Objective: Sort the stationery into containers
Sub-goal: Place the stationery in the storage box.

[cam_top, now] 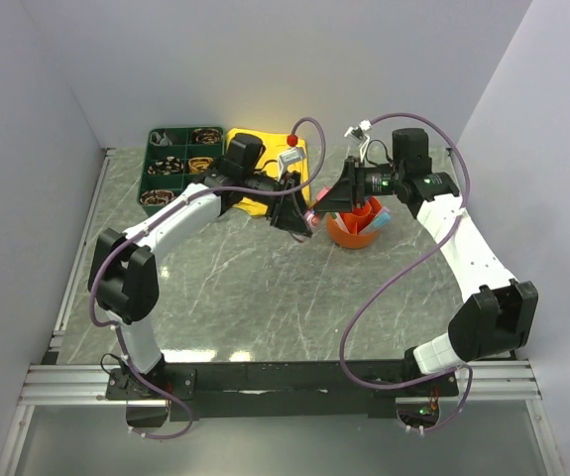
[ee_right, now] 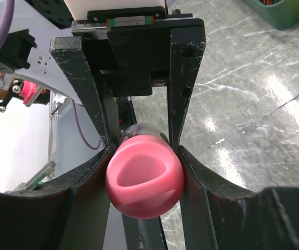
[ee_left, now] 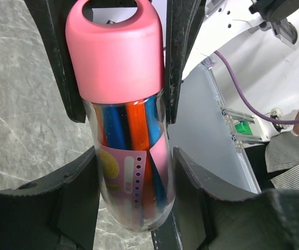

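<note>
Next, my right gripper lets go of the pink-capped tube in the round middle cup of the orange pot (cam_top: 364,212).
A clear tube (ee_left: 131,172) packed with blue and orange markers, topped by a pink cap (ee_left: 115,52), hangs above the table between both arms. My left gripper (ee_left: 133,200) is shut on the tube's clear body, a pad pressed to each side. My right gripper (ee_right: 145,182) is shut on the pink cap (ee_right: 145,179), facing the left one. In the top view the two grippers, left (cam_top: 294,210) and right (cam_top: 336,203), meet over the tube (cam_top: 313,214), just left of the orange pot (cam_top: 349,238). The dark green tray (cam_top: 156,171) stands at the back left.
A yellow cloth (cam_top: 265,147) lies behind the left gripper. The orange pot holds a few coloured pieces. Purple cables (cam_top: 403,268) loop over the right side. Grey walls close in the table on three sides.
</note>
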Robot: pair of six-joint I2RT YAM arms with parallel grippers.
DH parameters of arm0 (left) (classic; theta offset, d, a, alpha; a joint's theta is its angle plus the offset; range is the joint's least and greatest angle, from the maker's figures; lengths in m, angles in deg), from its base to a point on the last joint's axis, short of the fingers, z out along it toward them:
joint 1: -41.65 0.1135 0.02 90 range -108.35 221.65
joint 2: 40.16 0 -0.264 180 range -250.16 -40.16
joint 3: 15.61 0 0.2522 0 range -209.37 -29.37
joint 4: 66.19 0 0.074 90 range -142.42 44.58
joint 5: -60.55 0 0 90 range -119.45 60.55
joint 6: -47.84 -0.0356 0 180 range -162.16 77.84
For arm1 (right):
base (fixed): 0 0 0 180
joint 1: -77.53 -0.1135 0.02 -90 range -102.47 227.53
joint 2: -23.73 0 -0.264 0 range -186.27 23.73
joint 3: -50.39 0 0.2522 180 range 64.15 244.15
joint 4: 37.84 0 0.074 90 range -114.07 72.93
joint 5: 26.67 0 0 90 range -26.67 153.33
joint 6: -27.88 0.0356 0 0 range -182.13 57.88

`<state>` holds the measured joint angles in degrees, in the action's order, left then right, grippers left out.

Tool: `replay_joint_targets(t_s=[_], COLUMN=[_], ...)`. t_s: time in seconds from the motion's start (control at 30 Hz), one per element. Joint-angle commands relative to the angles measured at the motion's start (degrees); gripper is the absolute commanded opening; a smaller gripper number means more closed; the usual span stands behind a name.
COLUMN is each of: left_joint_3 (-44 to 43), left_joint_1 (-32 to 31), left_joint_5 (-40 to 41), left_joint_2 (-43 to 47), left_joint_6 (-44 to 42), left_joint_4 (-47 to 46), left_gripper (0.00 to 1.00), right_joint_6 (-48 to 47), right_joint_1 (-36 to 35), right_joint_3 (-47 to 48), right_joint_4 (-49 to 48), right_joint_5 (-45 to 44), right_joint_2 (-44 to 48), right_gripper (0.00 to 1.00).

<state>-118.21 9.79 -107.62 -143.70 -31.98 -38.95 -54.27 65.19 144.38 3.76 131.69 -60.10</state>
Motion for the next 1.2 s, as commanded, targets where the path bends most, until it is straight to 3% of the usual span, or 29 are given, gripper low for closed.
replay_joint_targets(t_s=[0.0, 0.03, 0.1, 0.13, 0.27, 0.43, 0.8, 1.17], left_joint_3=[-5.5, -7.1, -8.3, -8.5, -5.8, -0.3, 1.7, 1.7], left_joint_1=[-0.5, -0.4, 0.1, 0.5, 3.1, 3.9, 4.2, 4.2], left_joint_5=[8.3, 11.3, 18.7, 20.8, 30.5, 41.8, 40.9, 39.8], left_joint_2=[0.4, 1.0, 1.7, 2.7, 5.9, 10.3, 10.0, 9.1], left_joint_6=[-9.5, -16.9, -23.2, -27.7, -34.3, -38.5, -37.1, -36.4], left_joint_4=[10.0, 16.2, 21.1, 23.2, 28.1, 28.6, 27.9, 27.3], left_gripper=[0.49, 0.69, 0.8, 0.99, 1.0, 1.0, 0.99, 1.0], right_joint_6=[-2.7, -6.5, -11.0, -15.3, -23.8, -27.8, -29.7, -29.6], right_joint_1=[1.2, 2.2, 3.4, 4.2, 4.8, 4.8, 4.5, 4.6], right_joint_3=[2.4, 4.3, 6.3, 8.2, 10.3, 11.1, 13.8, 13.5], right_joint_4=[1.0, 2.9, 8.4, 10.0, 16.1, 16.5, 13.7, 12.0], right_joint_5=[-0.7, -1.6, -6.4, -8.6, -19.9, -33.6, -48.4, -50.2], right_joint_2=[0.7, 0.8, 1.0, 1.0, 0.1, -1.8, -7.7, -10.2], right_gripper=[0.0, 0.0, 0.0, 0.0, 0.0, 0.0, 0.0, 0.0])
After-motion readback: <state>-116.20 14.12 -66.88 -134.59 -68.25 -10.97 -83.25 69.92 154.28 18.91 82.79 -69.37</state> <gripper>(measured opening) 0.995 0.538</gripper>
